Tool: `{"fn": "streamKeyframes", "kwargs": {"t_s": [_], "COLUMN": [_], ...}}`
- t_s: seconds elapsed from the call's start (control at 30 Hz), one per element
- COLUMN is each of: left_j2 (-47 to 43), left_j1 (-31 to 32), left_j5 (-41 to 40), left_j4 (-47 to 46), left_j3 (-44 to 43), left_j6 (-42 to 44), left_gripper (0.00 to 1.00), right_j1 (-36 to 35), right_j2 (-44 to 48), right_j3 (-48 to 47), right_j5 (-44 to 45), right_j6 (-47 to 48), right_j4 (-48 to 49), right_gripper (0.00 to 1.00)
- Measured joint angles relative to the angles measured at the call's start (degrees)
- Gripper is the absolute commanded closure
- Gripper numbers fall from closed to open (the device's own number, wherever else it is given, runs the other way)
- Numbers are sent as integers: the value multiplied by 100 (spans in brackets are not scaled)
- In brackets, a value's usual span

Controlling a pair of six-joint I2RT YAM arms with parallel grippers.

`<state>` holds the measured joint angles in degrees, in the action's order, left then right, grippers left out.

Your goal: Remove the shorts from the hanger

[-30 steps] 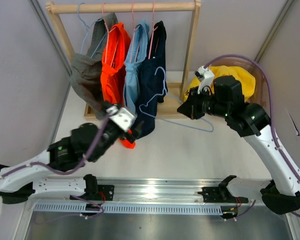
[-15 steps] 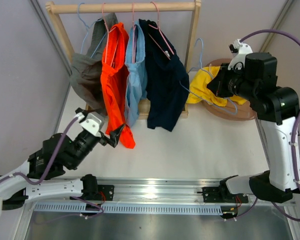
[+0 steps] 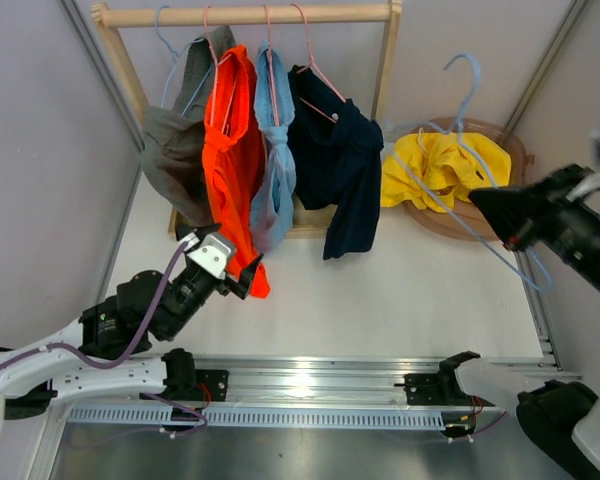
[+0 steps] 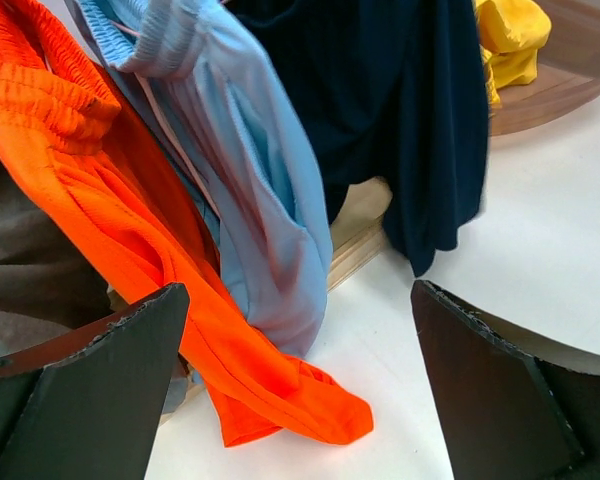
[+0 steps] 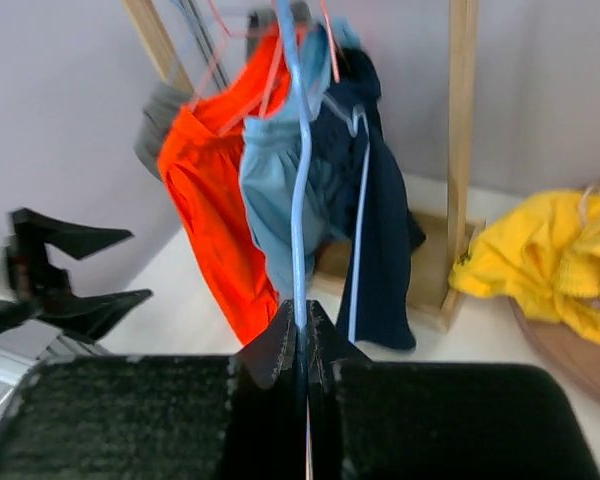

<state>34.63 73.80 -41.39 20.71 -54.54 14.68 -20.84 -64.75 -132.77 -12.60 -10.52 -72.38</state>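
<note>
My right gripper is going to release the bare light blue hanger on the rack's bar (image 3: 355, 52) (image 5: 410, 35), between the navy shorts and the post by the bowl.
Grey shorts (image 3: 175, 150), orange shorts (image 3: 230, 150), light blue shorts (image 3: 273, 170) and navy shorts (image 3: 340, 160) hang on hangers from the wooden rack (image 3: 280, 14). The yellow shorts (image 3: 445, 165) lie in a brown plastic bowl (image 3: 510, 140) at the right. My right gripper (image 3: 490, 205) is shut on a bare light blue hanger (image 3: 460, 110), held high at the right; in the right wrist view the wire (image 5: 300, 180) runs up from the closed jaws (image 5: 302, 310). My left gripper (image 3: 242, 282) is open and empty, just before the orange shorts' hem (image 4: 280, 400).
The rack's right post (image 3: 385, 70) stands between the navy shorts and the bowl. Grey side walls close in left and right. A metal rail (image 3: 310, 385) runs along the near edge by the arm bases.
My right arm rose and swung right with the blue hanger, away from the navy shorts. The navy shorts swung out to the right under the rack. My left gripper edged toward the orange hem.
</note>
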Motion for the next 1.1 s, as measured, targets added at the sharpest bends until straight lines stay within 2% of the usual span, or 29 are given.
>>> {"fn": "streamKeyframes", "kwargs": {"t_s": [0.17,0.23,0.37,0.53,0.67,0.8,1.0,1.1], "left_j2": [101,101,101,140,199,203,72,50], "left_j1": [-22,-37,-72,-111,-157,-195,-225,-275], "left_j5": [31,63,107,175,291,337,424,474], "left_j4": [-63,-81,-127,-192,-232,-236,-262,-267], "left_j3": [46,57,81,120,125,140,227,247], "left_j6": [2,0,-7,-9,-22,-37,-74,-81], "left_gripper": [1,1,1,1,1,1,1,1], "right_j1": [-136,-306,-612,-623,-629,-632,-632,-638], "right_j2": [782,1073,1145,1169,1008,420,-841,-1344], "right_j3": [120,321,466,1460,2649,3309,3484,3237], "right_j5": [15,-249,-999,-1220,-682,107,1056,1443], "right_j6": [9,4,-48,-127,-138,15,262,396], "right_j4": [874,1351,1919,2490,2889,3292,4024,4306], "right_gripper": [100,100,100,100,100,100,100,100]}}
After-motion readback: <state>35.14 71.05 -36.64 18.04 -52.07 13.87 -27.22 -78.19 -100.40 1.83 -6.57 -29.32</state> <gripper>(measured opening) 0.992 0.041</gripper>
